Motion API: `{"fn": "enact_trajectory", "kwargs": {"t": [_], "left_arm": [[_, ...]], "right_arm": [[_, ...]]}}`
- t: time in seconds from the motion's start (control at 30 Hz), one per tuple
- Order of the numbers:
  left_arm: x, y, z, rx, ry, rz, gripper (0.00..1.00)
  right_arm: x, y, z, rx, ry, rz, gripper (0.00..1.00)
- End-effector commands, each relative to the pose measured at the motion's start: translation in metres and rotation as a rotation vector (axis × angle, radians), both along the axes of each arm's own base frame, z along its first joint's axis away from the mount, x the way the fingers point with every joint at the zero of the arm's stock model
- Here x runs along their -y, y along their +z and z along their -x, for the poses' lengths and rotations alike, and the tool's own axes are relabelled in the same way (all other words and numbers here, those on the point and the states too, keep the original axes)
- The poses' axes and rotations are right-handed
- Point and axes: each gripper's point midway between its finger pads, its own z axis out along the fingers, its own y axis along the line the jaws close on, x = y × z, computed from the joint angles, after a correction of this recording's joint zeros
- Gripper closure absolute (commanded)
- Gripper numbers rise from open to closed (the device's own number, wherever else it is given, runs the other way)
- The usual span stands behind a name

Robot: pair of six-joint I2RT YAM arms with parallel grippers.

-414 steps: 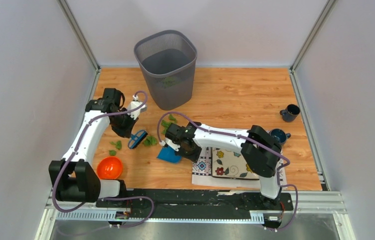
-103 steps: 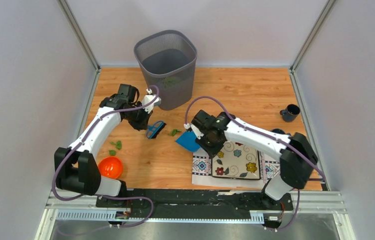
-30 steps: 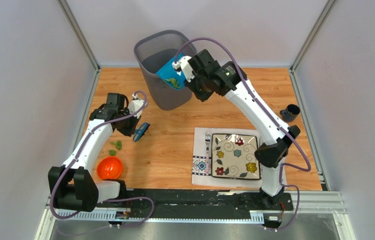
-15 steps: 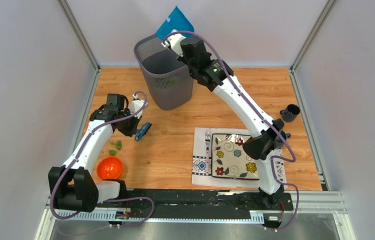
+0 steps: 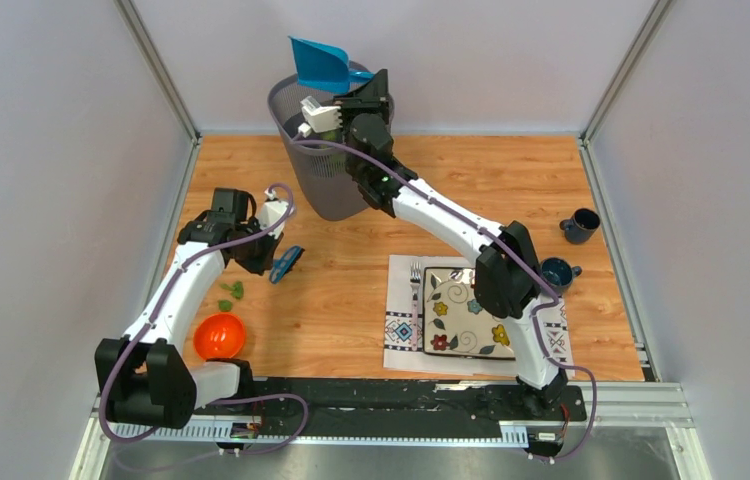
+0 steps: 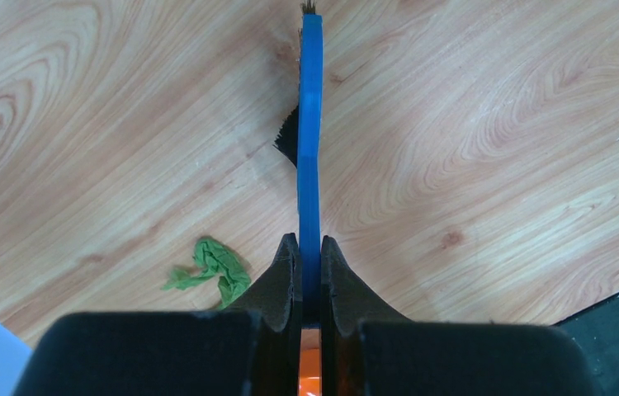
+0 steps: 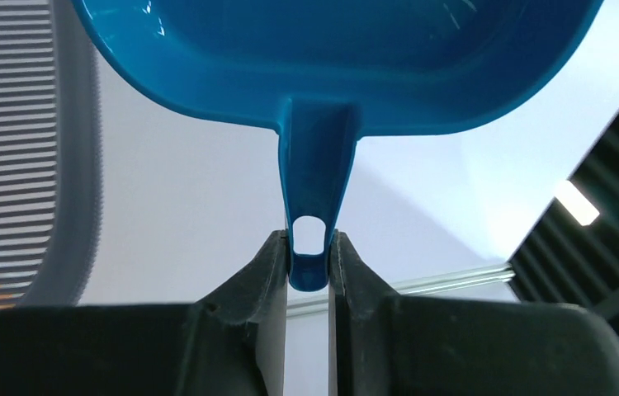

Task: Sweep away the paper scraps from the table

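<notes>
My left gripper should put the blue brush down between the green paper scraps and the white placemat (image 5: 308,284) (image 6: 426,144).
Green paper scraps (image 5: 232,293) lie on the table (image 5: 471,195) at the left, near the orange bowl; one scrap shows in the left wrist view (image 6: 211,266). My left gripper (image 5: 269,258) is shut on a blue brush (image 5: 286,263), seen edge-on in the left wrist view (image 6: 310,140), low over the wood right of the scraps. My right gripper (image 5: 361,76) is shut on the handle of a blue dustpan (image 5: 317,63), held tipped high over the grey mesh bin (image 5: 323,165). In the right wrist view the gripper (image 7: 309,247) clamps the dustpan (image 7: 347,58) handle; the pan looks empty.
An orange bowl (image 5: 219,336) stands at the near left. A white patterned placemat (image 5: 403,332) with a flowered plate (image 5: 469,313) and fork lies near the middle right. Two dark mugs (image 5: 580,225) stand at the right edge. Grey walls and rails bound the table.
My right arm lifted the dustpan from the table to above the bin and turned it over; the green bits it carried are gone from it. The left gripper with the brush drew back left, then stayed.
</notes>
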Motion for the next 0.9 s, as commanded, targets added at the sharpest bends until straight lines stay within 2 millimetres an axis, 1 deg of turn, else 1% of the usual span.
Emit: {"fn": "enact_trajectory", "kwargs": {"t": [0.0, 0.07, 0.13, 0.17, 0.2, 0.23, 0.27, 0.3, 0.33, 0.4, 0.43, 0.47, 0.5, 0.53, 0.57, 0.6, 0.63, 0.67, 0.7, 0.73, 0.77, 0.83, 0.87], "left_arm": [[0.003, 0.011, 0.003, 0.013, -0.025, 0.016, 1.00], [0.002, 0.012, 0.004, 0.014, -0.026, 0.012, 1.00], [0.001, 0.012, 0.005, 0.017, -0.025, 0.005, 1.00], [0.001, 0.012, 0.005, 0.015, -0.027, 0.005, 1.00], [0.001, 0.011, 0.006, 0.011, -0.028, 0.004, 1.00], [0.001, 0.012, 0.006, 0.013, -0.028, 0.004, 1.00], [0.001, 0.012, 0.006, 0.013, -0.029, 0.002, 1.00], [0.001, 0.012, 0.005, 0.015, -0.027, 0.001, 1.00], [0.001, 0.012, 0.005, 0.015, -0.026, 0.000, 1.00], [0.000, 0.012, 0.004, 0.019, -0.023, -0.002, 1.00], [0.000, 0.013, 0.003, 0.021, -0.019, 0.000, 1.00], [0.000, 0.013, 0.003, 0.021, -0.015, 0.002, 1.00], [0.001, 0.014, 0.002, 0.025, -0.014, 0.007, 1.00], [0.001, 0.015, 0.002, 0.026, -0.014, 0.009, 1.00], [0.001, 0.016, 0.001, 0.029, -0.010, 0.011, 1.00], [0.002, 0.019, -0.001, 0.034, -0.009, 0.016, 1.00], [0.002, 0.021, -0.002, 0.039, -0.006, 0.018, 1.00], [0.003, 0.022, -0.003, 0.041, -0.004, 0.019, 1.00], [0.003, 0.025, -0.006, 0.052, 0.000, 0.021, 1.00], [0.003, 0.027, -0.006, 0.056, 0.004, 0.022, 1.00], [0.003, 0.029, -0.008, 0.065, 0.009, 0.024, 1.00], [0.003, 0.032, -0.011, 0.072, 0.019, 0.025, 1.00], [0.002, 0.036, -0.013, 0.083, 0.022, 0.023, 1.00]], "right_arm": [[0.017, 0.092, 0.039, 0.298, -0.010, 0.116, 0.99], [0.017, 0.095, 0.039, 0.312, -0.008, 0.151, 0.99], [0.022, 0.099, 0.040, 0.307, -0.016, 0.101, 0.99], [0.028, 0.106, 0.043, 0.303, -0.029, 0.066, 0.99], [0.030, 0.107, 0.044, 0.303, -0.016, -0.003, 1.00], [0.033, 0.115, 0.050, 0.296, -0.006, -0.046, 1.00], [0.039, 0.117, 0.053, 0.280, -0.008, -0.103, 1.00], [0.039, 0.117, 0.057, 0.264, 0.027, -0.206, 1.00], [0.046, 0.133, 0.074, 0.265, 0.060, -0.293, 1.00], [0.038, 0.114, 0.081, 0.141, 0.115, -0.320, 1.00], [0.038, 0.111, 0.098, 0.058, 0.182, -0.427, 1.00], [0.032, 0.105, 0.107, -0.004, 0.240, -0.461, 0.99], [0.027, 0.094, 0.116, -0.082, 0.285, -0.513, 0.99], [0.026, 0.078, 0.136, -0.217, 0.331, -0.617, 0.99], [0.024, 0.068, 0.147, -0.301, 0.369, -0.679, 0.99], [0.007, 0.056, 0.162, -0.420, 0.484, -0.710, 0.98], [0.009, 0.033, 0.182, -0.552, 0.510, -0.708, 0.98], [-0.011, 0.017, 0.206, -0.700, 0.627, -0.757, 0.97], [-0.016, -0.001, 0.222, -0.790, 0.665, -0.743, 0.96], [-0.018, -0.005, 0.246, -0.849, 0.722, -0.742, 0.96], [-0.026, -0.041, 0.263, -0.965, 0.736, -0.722, 0.97], [-0.030, -0.060, 0.292, -1.069, 0.782, -0.715, 0.98], [-0.031, -0.086, 0.304, -1.159, 0.771, -0.696, 0.98]]}}
